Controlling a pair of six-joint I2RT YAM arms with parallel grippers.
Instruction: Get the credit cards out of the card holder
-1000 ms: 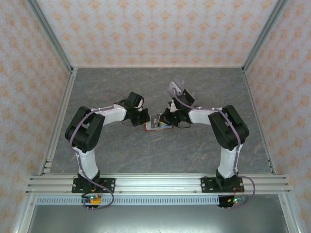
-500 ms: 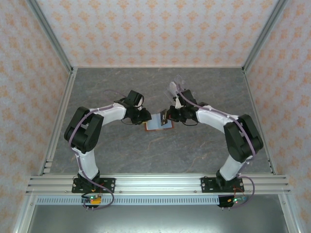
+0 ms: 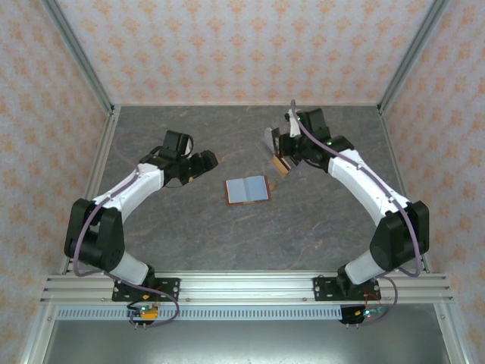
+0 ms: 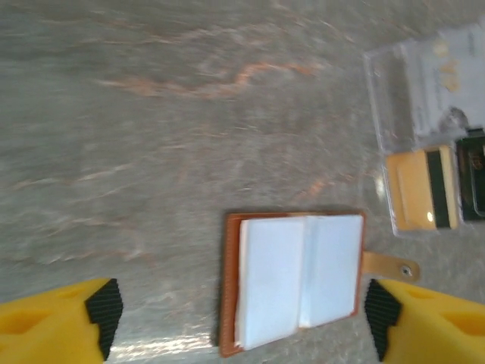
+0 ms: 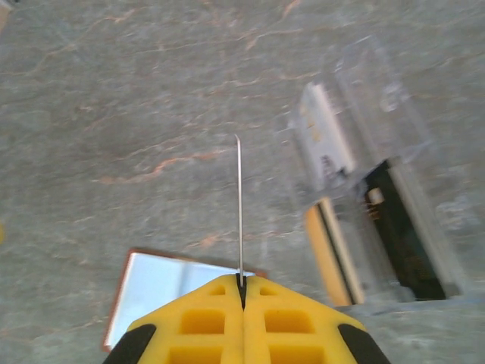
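Next, my right gripper lets go of the thin credit card against the dark card in the clear plastic box (image 3: pixel 292 156) (image 5: pixel 392 236).
The card holder (image 3: pixel 248 189) lies open on the table, grey-blue inside with a reddish-brown rim (image 4: pixel 227 288). My left gripper (image 3: pixel 204 160) hangs to its left, open; in the left wrist view (image 4: pixel 241 315) its yellow fingers straddle the holder without touching it. Behind and right of the holder, my right gripper (image 3: pixel 286 152) is shut on a thin credit card (image 5: pixel 239 197), seen edge-on above the table. A yellowish credit card (image 4: pixel 420 189) with a dark stripe sits in a clear plastic box (image 4: pixel 428 91).
The clear box also holds a pale card and a dark card (image 5: pixel 402 235) at the back right. Metal frame rails and patterned walls enclose the grey stone-look table (image 3: pixel 189 235).
My left gripper has opened, let go of the holder and drawn back to the left. My right gripper has carried a card away from the holder, back and to the right.
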